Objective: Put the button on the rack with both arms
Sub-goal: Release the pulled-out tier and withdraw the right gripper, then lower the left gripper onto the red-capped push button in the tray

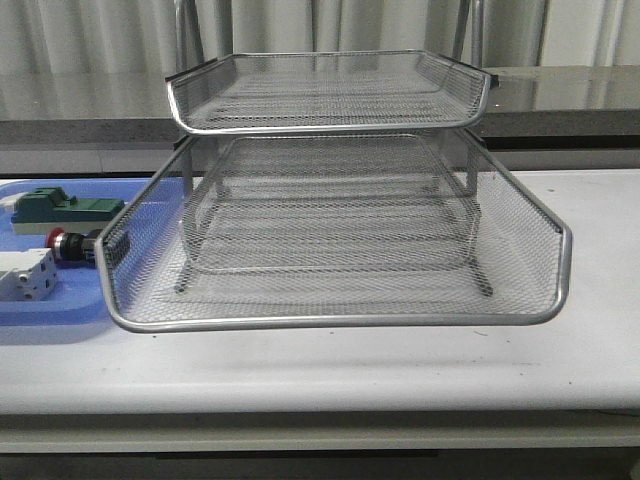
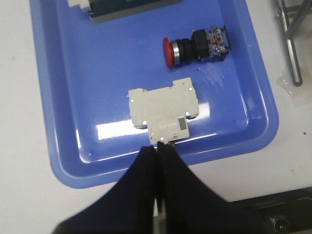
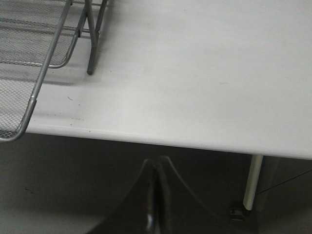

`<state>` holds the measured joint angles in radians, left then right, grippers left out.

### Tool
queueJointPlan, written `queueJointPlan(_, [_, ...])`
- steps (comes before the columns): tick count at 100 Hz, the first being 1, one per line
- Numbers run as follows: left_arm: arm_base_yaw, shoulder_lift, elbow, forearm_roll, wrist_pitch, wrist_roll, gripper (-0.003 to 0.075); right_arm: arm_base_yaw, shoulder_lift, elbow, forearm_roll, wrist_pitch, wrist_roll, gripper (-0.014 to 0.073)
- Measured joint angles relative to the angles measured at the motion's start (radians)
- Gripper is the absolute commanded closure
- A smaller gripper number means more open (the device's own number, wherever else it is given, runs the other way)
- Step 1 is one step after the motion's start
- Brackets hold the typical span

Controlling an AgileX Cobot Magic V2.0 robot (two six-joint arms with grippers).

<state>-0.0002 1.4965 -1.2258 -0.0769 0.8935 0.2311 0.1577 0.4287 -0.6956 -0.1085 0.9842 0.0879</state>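
I should next close my left gripper on the black body [image 1: 76,248] [image 2: 195,47] of the button that is in the blue tray, behind the button's red head.
The button [image 2: 195,45] lies on its side in the blue tray [image 2: 63,73], red head toward the tray's middle; in the front view the button [image 1: 72,243] shows at the far left beside the rack [image 1: 330,230]. The silver wire-mesh rack fills the middle of the table. My left gripper [image 2: 157,148] is shut and empty, its tips over the tray's near rim just short of a white-grey block [image 2: 163,111]. My right gripper [image 3: 157,163] is shut and empty, high up and just off the table's front edge. Neither arm shows in the front view.
A green block [image 1: 62,208] lies at the tray's back and the white-grey block [image 1: 28,275] at its front. A rack leg [image 3: 90,44] and mesh corner [image 3: 19,97] stand near the bare white tabletop [image 3: 204,73]. A table leg [image 3: 252,180] hangs below.
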Motion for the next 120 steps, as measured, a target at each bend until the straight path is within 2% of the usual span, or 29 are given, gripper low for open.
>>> queueJointPlan(6, [0.0,0.032,-0.031,-0.026,0.029,0.041,0.0685,0.0,0.0,0.0,0.0,0.0,0.0,0.0664])
queueJointPlan(11, [0.0,0.051,-0.048,-0.049,0.051,0.081,0.062,0.0,0.0,0.0,0.0,0.0,0.0,0.0664])
queueJointPlan(18, [0.0,0.065,-0.063,-0.076,0.075,0.12,0.0489,0.0,0.0,0.0,0.0,0.0,0.0,0.0664])
queueJointPlan(31, [0.0,0.068,-0.072,-0.092,0.097,0.178,0.0156,0.0,0.0,0.0,0.0,0.0,0.0,0.0664])
queueJointPlan(37, [0.0,0.068,-0.072,-0.093,0.097,0.191,0.0066,0.0,0.0,0.0,0.0,0.0,0.0,0.0664])
queueJointPlan(42, [0.0,0.068,-0.072,-0.093,0.097,0.193,0.0027,0.0,0.0,0.0,0.0,0.0,0.0,0.0664])
queueJointPlan(85, [0.0,0.082,-0.072,-0.166,-0.021,0.215,0.003,0.0,0.0,0.0,0.0,0.0,0.002,0.0664])
queueJointPlan(120, [-0.058,0.236,-0.169,-0.174,-0.062,0.654,0.003,0.0,0.0,0.0,0.0,0.0,0.002,0.0664])
